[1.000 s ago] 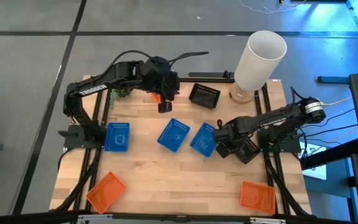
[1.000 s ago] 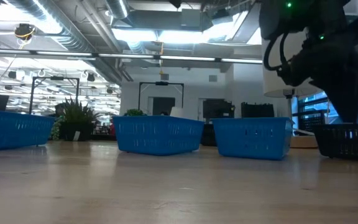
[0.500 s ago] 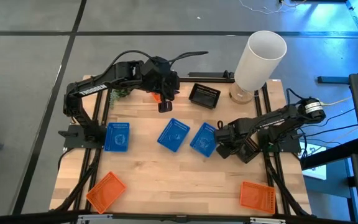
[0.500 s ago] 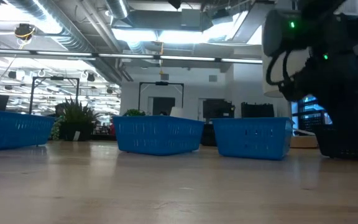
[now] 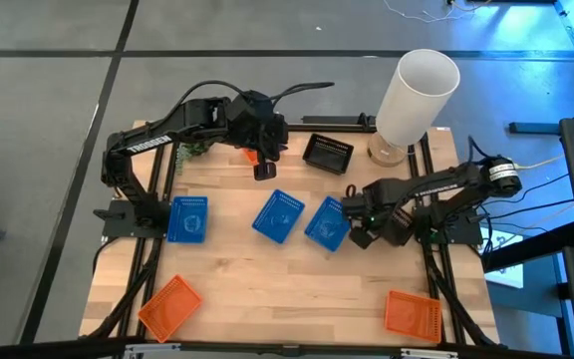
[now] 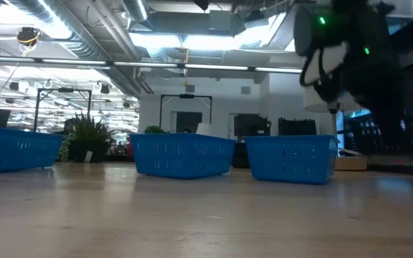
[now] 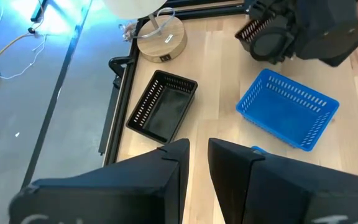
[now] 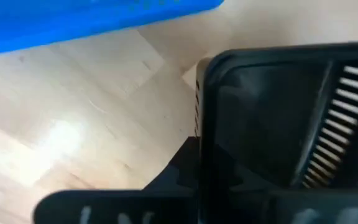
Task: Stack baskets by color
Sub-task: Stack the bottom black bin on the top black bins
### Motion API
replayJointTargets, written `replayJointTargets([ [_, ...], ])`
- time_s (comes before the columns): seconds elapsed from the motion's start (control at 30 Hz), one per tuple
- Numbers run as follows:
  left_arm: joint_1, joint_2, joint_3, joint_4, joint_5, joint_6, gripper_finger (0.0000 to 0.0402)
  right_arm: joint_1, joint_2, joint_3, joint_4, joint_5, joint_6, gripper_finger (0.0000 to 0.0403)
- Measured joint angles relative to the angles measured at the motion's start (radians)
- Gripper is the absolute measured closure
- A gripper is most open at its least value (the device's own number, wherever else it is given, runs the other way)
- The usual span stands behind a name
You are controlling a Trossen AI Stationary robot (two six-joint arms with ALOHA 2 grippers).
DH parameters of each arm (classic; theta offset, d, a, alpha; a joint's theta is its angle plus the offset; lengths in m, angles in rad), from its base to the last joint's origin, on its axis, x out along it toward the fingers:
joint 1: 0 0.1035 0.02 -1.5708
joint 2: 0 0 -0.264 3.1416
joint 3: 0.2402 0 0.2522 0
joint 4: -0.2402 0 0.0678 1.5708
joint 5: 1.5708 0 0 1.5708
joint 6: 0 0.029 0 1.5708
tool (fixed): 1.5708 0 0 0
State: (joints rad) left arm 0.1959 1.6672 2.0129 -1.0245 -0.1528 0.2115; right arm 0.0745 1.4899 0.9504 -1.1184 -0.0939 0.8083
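Note:
I should release my right gripper's black basket inside the other black basket (image 5: pixel 330 153) at the table's far side.
Three blue baskets (image 5: pixel 187 219) (image 5: pixel 278 215) (image 5: pixel 326 222) stand in a row across the table's middle. One black basket (image 5: pixel 328 153) rests at the far side, and two orange baskets (image 5: pixel 169 306) (image 5: pixel 412 314) lie near the front corners. My right gripper (image 5: pixel 361 227) points down just right of the third blue basket, shut on a second black basket (image 8: pixel 278 112). My left gripper (image 5: pixel 264 170) hangs above the far left part of the table. Its fingers (image 7: pixel 166 168) stand a narrow slit apart with nothing between them. My right gripper comes from above and has the black basket by one wall near a corner (image 8: pixel 207 134). One finger (image 8: pixel 179 165) shows outside that wall; the basket hides the other. In the low view the basket (image 6: pixel 400 136) hangs raised off the tabletop.
A tall white cylinder (image 5: pixel 417 95) on a wooden base stands at the far right corner. A small green plant (image 5: pixel 189 150) sits at the far left beside the left arm. A bit of orange (image 5: pixel 251 155) shows under the left arm. Bare wood lies along the front middle.
My right gripper has rolled, shifted a little toward the third blue basket and shut on the black basket's wall. The black basket, which stood on the table at the right, has come up off it and now sits mostly under the arm.

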Motion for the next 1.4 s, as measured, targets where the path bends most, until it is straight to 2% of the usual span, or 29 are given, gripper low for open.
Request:
replayJointTargets([
  [0.13, 0.000, 0.000, 0.000, 0.000, 0.000, 0.000, 0.0349, -0.039, 0.000, 0.152, -0.165, 0.087, -0.093, 0.0401],
  [0.23, 0.000, 0.000, 0.000, 0.000, 0.000, 0.000, 0.0349, -0.084, 0.000, 0.252, -0.212, 0.191, -0.172, 0.0401],
  [0.4, 0.000, 0.000, 0.000, 0.000, -0.022, -0.016, 0.0349, -0.210, 0.000, 0.351, -0.045, 0.281, -0.351, 0.0402],
  [0.6, 0.000, 0.000, 0.000, -0.004, -0.048, -0.027, 0.0349, -0.360, 0.012, 0.359, 0.339, 0.272, -0.560, 0.0402],
  [0.83, 0.000, 0.000, 0.000, -0.004, -0.051, -0.027, 0.0349, -0.488, 0.116, 0.357, 0.549, 0.261, -0.745, 0.0403],
  [1.03, 0.000, 0.000, 0.000, -0.004, -0.092, -0.030, 0.0349, -0.531, 0.205, 0.356, 0.553, 0.149, -0.762, 0.0403],
  [1.4, 0.001, 0.000, 0.000, -0.004, -0.119, -0.029, 0.0349, -0.532, 0.220, 0.356, 0.358, 0.143, -0.739, 0.0403],
])
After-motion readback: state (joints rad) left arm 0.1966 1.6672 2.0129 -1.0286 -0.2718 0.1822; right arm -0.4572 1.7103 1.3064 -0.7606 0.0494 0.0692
